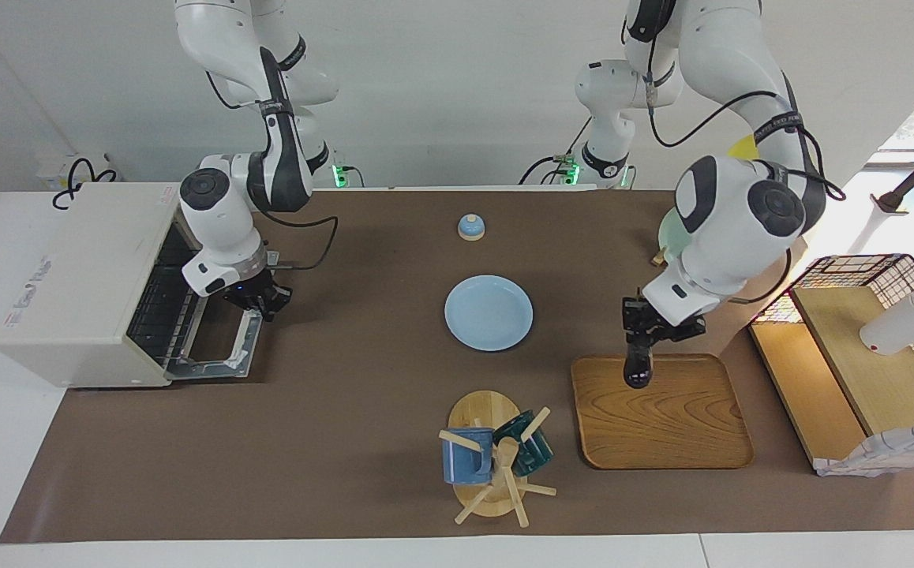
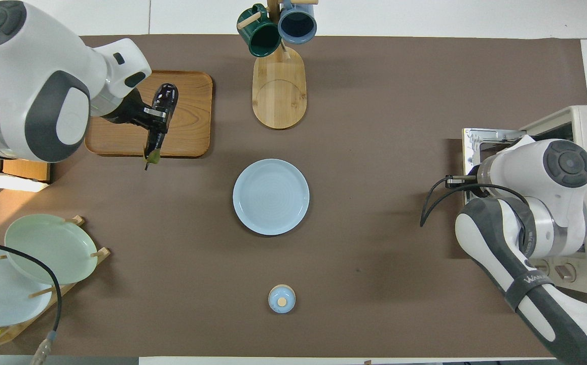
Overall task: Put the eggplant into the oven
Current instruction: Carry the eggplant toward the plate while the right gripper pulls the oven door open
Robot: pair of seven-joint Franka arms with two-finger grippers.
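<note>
Next, I release the dark purple eggplant from my left gripper on the light blue plate [image 2: 270,203] mid-table. The eggplant still hangs just above the wooden tray's edge.
The dark purple eggplant [image 1: 637,369] hangs lengthwise in my left gripper [image 1: 641,335], which is shut on it, just above the edge of the wooden tray [image 1: 662,422] that lies nearer to the robots. In the overhead view the eggplant [image 2: 164,99] lies across the tray [image 2: 192,121], stem tip pointing back toward the robots. The off-white oven [image 1: 78,284] stands at the right arm's end of the table, its door [image 1: 216,347] folded down open and the wire rack showing inside. My right gripper [image 1: 264,298] is low at the open door's handle edge.
A light blue plate [image 1: 488,312] lies mid-table, with a small blue lidded pot [image 1: 470,227] nearer to the robots. A mug rack [image 1: 496,457] with two mugs stands farther out. A plate rack [image 2: 40,253] and a wooden shelf with a wire basket [image 1: 859,347] are at the left arm's end.
</note>
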